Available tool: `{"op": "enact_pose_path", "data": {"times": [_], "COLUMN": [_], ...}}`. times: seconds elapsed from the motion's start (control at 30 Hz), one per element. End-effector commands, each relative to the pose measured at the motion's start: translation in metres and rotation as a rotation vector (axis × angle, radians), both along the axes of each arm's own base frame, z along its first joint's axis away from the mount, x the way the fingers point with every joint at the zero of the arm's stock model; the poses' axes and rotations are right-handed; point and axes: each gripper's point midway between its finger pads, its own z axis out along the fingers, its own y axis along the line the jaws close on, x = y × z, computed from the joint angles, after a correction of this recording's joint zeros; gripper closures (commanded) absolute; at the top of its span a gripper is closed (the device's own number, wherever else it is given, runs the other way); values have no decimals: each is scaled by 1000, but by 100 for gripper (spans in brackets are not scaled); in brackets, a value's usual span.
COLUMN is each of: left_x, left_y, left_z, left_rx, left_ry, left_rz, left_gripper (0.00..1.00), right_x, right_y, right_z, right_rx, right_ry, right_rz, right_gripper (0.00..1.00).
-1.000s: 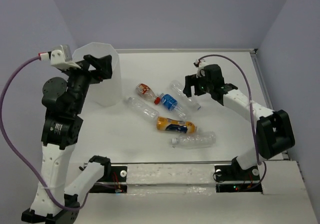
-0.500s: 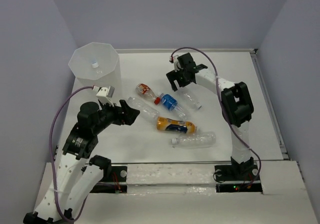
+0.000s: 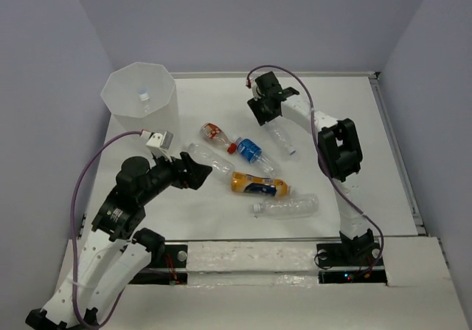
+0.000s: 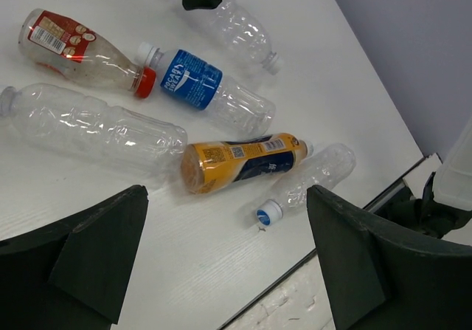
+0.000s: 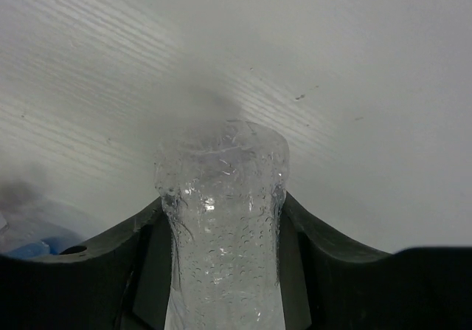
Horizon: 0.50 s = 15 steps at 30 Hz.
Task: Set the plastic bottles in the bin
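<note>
Next, my left gripper grips the upper part (image 3: 199,152) (image 4: 40,113) of the long clear bottle, under its cap, near the red-labelled bottle.
The bin (image 3: 140,112) stands at the far left with one clear bottle inside it. Several bottles lie mid-table: red-labelled (image 3: 213,132), blue-labelled (image 3: 251,151), long clear (image 3: 214,162), orange (image 3: 258,185) and a clear one (image 3: 289,206) nearest the front. My left gripper (image 3: 198,173) is open and empty, well above the table near the long clear bottle; its wrist view shows this bottle (image 4: 96,127), the orange one (image 4: 243,160) and the gripper (image 4: 228,271) wide open. My right gripper (image 3: 267,112) is shut on the far end of another clear bottle (image 3: 282,138), which lies on the table (image 5: 221,219).
The table's (image 3: 354,175) raised rim runs along the far and right sides. The front edge and the taped strip are just in front of the nearest clear bottle (image 4: 310,179). The blue-labelled bottle (image 4: 192,79) touches the red-capped one (image 4: 81,49).
My left arm has swung down from the bin to well above the table and edged right toward the bottles. My right gripper has moved left and farther back onto the clear bottle's end.
</note>
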Motion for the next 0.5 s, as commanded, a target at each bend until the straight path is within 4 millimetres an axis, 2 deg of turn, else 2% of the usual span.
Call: {"op": "enact_pose_path", "data": {"times": [0.0,0.07,0.1,0.13,0.17,0.2,0.23,0.27,0.3,0.33,0.37,0.4,0.47], "left_x": [7,7,12,12,14,16,16,17,21,21,22,24,23], "left_y": [3,6,12,15,17,20,23,25,32,34,36,41,45], "left_z": [3,1,-1,-2,-3,-3,-6,-8,-9,-11,-12,-13,-21], "left_rx": [-18,-15,-13,-11,-7,-2,-4,-2,3,2,2,3,-24], "left_ry": [-16,-5,3,9,16,16,32,41,44,60,70,74,133], "left_rz": [55,81,131,148,166,192,212,230,278,298,315,349,405], "left_gripper": [1,1,1,1,1,1,1,1,1,1,1,1,1], "right_x": [21,19,16,8,-4,-8,-23,-37,-43,-61,-69,-77,-87], "right_y": [-1,8,20,28,49,65,78,96,108,127,136,142,152], "right_z": [135,183,211,254,276,308,338,356,389,410,425,458,482], "right_rx": [25,97,160,238,322,433,525,596,720,807,891,997,1118], "right_ry": [-290,-371,-424,-498,-524,-587,-627,-652,-718,-737,-745,-827,-869], "right_rz": [-44,-46,-32,-18,36,51,107,145,144,211,219,244,261], "right_gripper": [68,69,69,69,69,68,68,68,68,68,68,68,68]}}
